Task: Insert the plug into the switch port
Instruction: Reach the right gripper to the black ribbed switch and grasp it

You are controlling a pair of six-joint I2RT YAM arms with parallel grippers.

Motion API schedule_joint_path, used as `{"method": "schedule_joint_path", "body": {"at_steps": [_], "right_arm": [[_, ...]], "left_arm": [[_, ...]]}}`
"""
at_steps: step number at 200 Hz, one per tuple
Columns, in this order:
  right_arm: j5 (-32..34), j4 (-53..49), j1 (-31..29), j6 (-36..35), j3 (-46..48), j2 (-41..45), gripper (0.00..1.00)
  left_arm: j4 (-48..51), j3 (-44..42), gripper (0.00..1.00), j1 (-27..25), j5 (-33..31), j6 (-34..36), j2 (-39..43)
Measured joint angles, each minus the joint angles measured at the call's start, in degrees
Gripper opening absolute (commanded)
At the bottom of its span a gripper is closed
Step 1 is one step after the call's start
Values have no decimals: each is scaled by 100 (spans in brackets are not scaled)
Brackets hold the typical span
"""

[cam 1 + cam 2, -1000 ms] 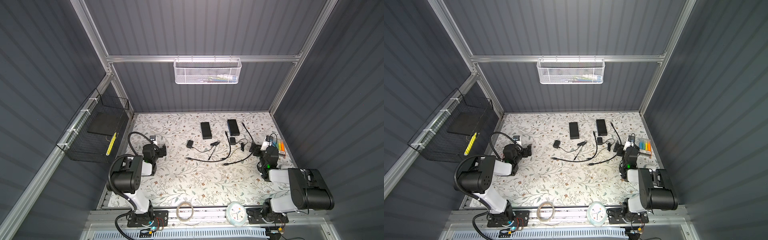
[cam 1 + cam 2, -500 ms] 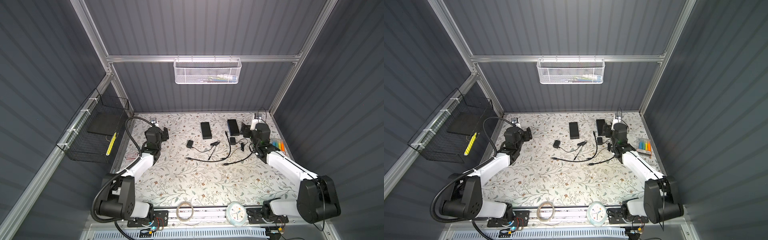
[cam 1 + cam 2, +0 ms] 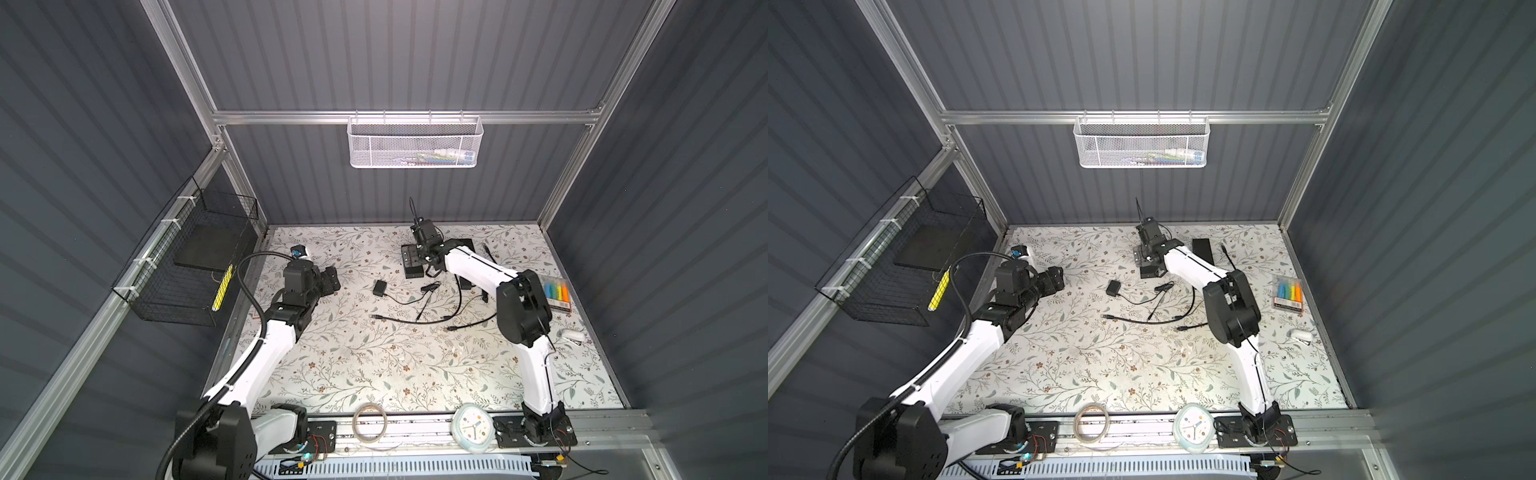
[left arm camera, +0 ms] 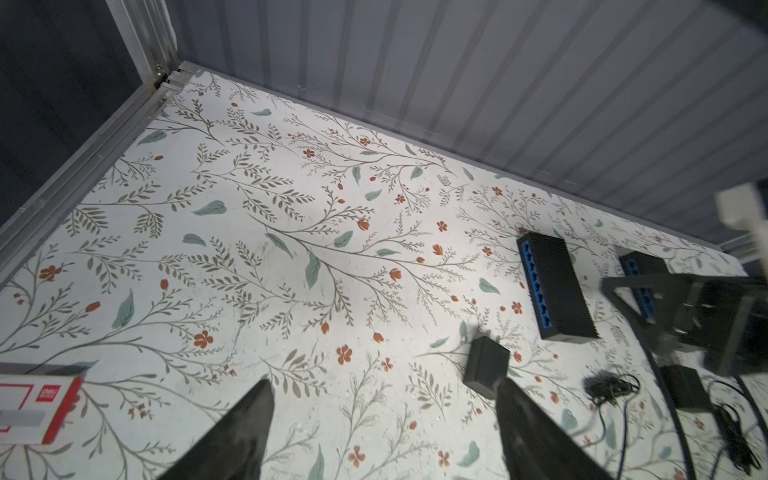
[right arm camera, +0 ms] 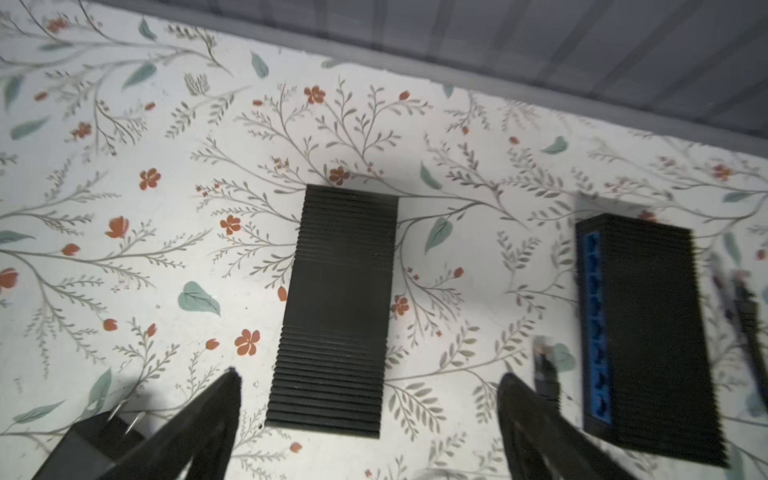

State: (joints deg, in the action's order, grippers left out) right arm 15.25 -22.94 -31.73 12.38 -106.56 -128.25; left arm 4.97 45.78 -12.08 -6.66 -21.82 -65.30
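The nearer black switch, across from the other switch with blue ports, will be gripped by my right gripper on the ribbed near end (image 3: 413, 270) (image 5: 328, 372).
Two black switches lie at the back of the floral table. The nearer switch (image 3: 411, 270) (image 5: 340, 311) lies below my right gripper (image 5: 370, 376) (image 3: 424, 253), which hovers open over its front end. The other switch (image 3: 1202, 249) (image 5: 648, 332) shows a row of blue ports (image 5: 596, 332). A blurred plug (image 5: 544, 374) lies beside one right finger, apart from it. A loose black cable (image 3: 415, 320) with plug ends (image 3: 374, 316) runs across the middle. My left gripper (image 4: 384, 381) (image 3: 332, 278) is open and empty, off to the left.
A black power adapter (image 3: 379, 287) (image 4: 486, 365) lies left of the cables. A marker box (image 3: 557, 293) and a white object (image 3: 573, 336) sit at the right. A clock (image 3: 471, 428) and tape roll (image 3: 369, 424) rest on the front rail. A red-white card (image 4: 37, 407) lies at the left.
Both arms have unfolded from near the table's front and reached toward the back. The right gripper now hovers over a switch; the left has risen and points at the centre.
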Motion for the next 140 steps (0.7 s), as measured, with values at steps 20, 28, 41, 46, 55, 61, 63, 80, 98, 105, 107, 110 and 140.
{"method": "schedule_joint_path", "body": {"at_steps": [20, 28, 41, 46, 55, 61, 63, 80, 98, 105, 107, 110, 140], "right_arm": [[-76, -352, 7, 116, -472, -382, 98], [-83, -474, 7, 133, -684, -531, 98], [-81, -636, -7, 164, -1029, -750, 98], [-76, -678, -17, 175, -1121, -815, 97], [-72, -743, -44, 203, -1239, -905, 97], [-70, -763, -68, 229, -1263, -944, 96], [-70, -772, -74, 245, -1266, -957, 96], [-63, -870, -122, 313, -1270, -1032, 95], [-59, -938, -160, 385, -1292, -1117, 93], [-63, -994, -164, 420, -1346, -1167, 92], [-63, -1003, -164, 422, -1360, -1180, 92], [-66, -1014, -164, 433, -1386, -1198, 91], [-72, -1082, -162, 640, -1539, -1388, 83]], "left_arm": [[221, -122, 84, 0, 120, -63, 339], [297, -175, 84, 0, 181, -74, 426], [424, -254, 83, 0, 289, -87, 498], [483, -273, 83, 0, 317, -94, 501], [575, -319, 83, 0, 361, -103, 518], [640, -372, 83, 0, 382, -118, 549], [647, -387, 83, 0, 389, -118, 555], [802, -507, 83, 0, 422, -136, 717], [918, -509, 83, 0, 435, -129, 850], [942, -505, 83, 0, 437, -127, 881], [951, -503, 83, 0, 435, -125, 885], [962, -501, 83, 0, 437, -118, 887], [1008, -501, 82, 0, 481, -111, 894]]}}
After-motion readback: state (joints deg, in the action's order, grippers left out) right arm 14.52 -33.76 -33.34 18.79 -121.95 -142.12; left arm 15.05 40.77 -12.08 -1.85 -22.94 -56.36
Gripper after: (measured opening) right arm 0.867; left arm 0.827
